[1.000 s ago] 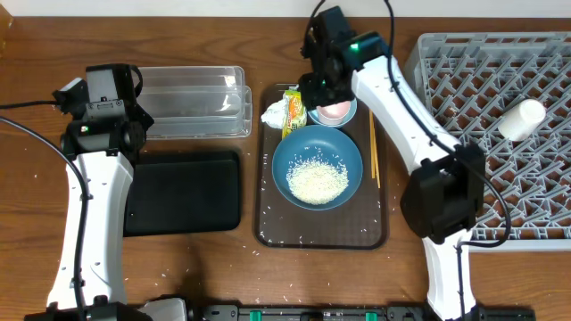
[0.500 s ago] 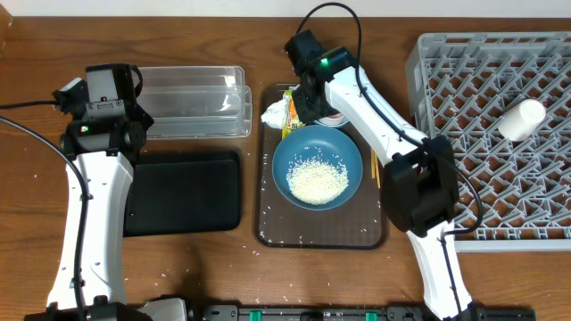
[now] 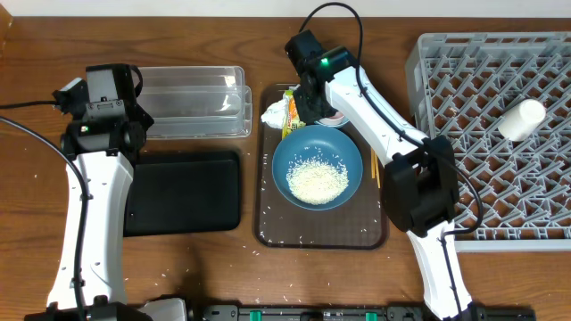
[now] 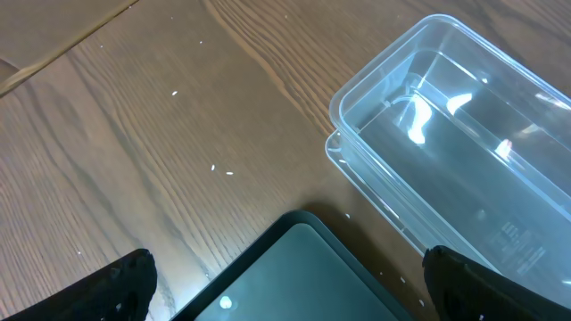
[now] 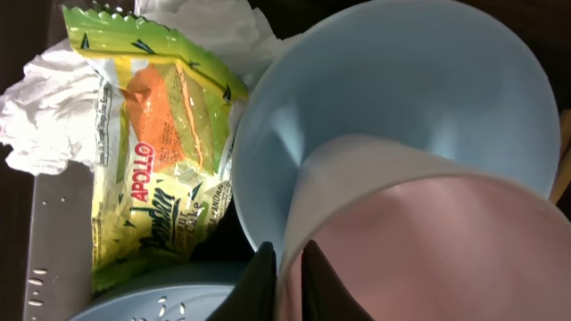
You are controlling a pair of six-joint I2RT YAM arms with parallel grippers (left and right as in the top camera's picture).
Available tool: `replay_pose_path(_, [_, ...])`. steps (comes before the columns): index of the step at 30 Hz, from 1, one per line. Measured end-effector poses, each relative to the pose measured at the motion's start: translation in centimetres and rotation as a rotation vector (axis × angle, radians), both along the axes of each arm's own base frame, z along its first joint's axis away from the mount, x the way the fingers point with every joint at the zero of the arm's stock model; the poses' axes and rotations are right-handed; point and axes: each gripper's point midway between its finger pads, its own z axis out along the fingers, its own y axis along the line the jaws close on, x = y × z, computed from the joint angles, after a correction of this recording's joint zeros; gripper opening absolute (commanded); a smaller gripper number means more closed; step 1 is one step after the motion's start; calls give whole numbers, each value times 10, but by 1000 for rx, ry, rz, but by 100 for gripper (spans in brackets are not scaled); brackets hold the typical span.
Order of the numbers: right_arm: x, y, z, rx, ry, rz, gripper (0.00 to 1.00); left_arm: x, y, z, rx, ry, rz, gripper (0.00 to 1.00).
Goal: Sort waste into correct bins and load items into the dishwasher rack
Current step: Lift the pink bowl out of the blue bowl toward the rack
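The robot's right gripper needs to release the pink cup in the grey rack [image 3: 563, 118] next to the white cup, away from the tray.
My right gripper [image 5: 290, 276] is shut on the rim of the pink bowl, which is in the small light-blue bowl [image 5: 401, 116]; overhead the arm hides most of the small light-blue bowl [image 3: 335, 118]. The yellow-green snack wrapper [image 5: 161, 152] and the white tissue [image 5: 45, 116] lie just left of it. The large blue bowl [image 3: 317, 167] holds the rice [image 3: 314, 181]. Chopsticks [image 3: 374, 156] lie to its right. The white cup [image 3: 522, 119] lies in the grey rack [image 3: 419, 53]. My left gripper [image 4: 285, 285] is open over the corner of the black tray [image 4: 312, 276], beside the clear tub [image 4: 446, 152].
The bowls, wrapper [image 3: 290, 111], tissue [image 3: 272, 113] and chopsticks all sit on a brown serving tray [image 3: 268, 232]. The clear tub [image 3: 192, 102] and black tray [image 3: 183, 192] are to its left. Loose rice grains dot the table near the front edge.
My right gripper has moved left and down onto the pink bowl's rim, and the arm now covers that bowl from above. The left arm has not moved.
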Motion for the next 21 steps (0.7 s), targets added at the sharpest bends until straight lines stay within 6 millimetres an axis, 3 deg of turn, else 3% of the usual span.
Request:
replay_pose_path(3, [-1,0,7,10,-5,0,1,0,0,0,0,0,0,98])
replay_pose_path(7, [-3,-2,37,37,-41,-3,1,0,0,0,0,0,0,98])
replay_pose_path(12, [-3,-26,107,103,-142,-45,1,0,0,0,0,0,0,98])
replay_pose_path(16, [-2,-80,167,150,-233,-140,1,0,0,0,0,0,0,98])
replay_pose_path(18, [-1,-123,195,174,-276,-214,1,0,0,0,0,0,0,98])
replay_pose_path(21, [-2,-185,220,214,-320,-301,1,0,0,0,0,0,0,98])
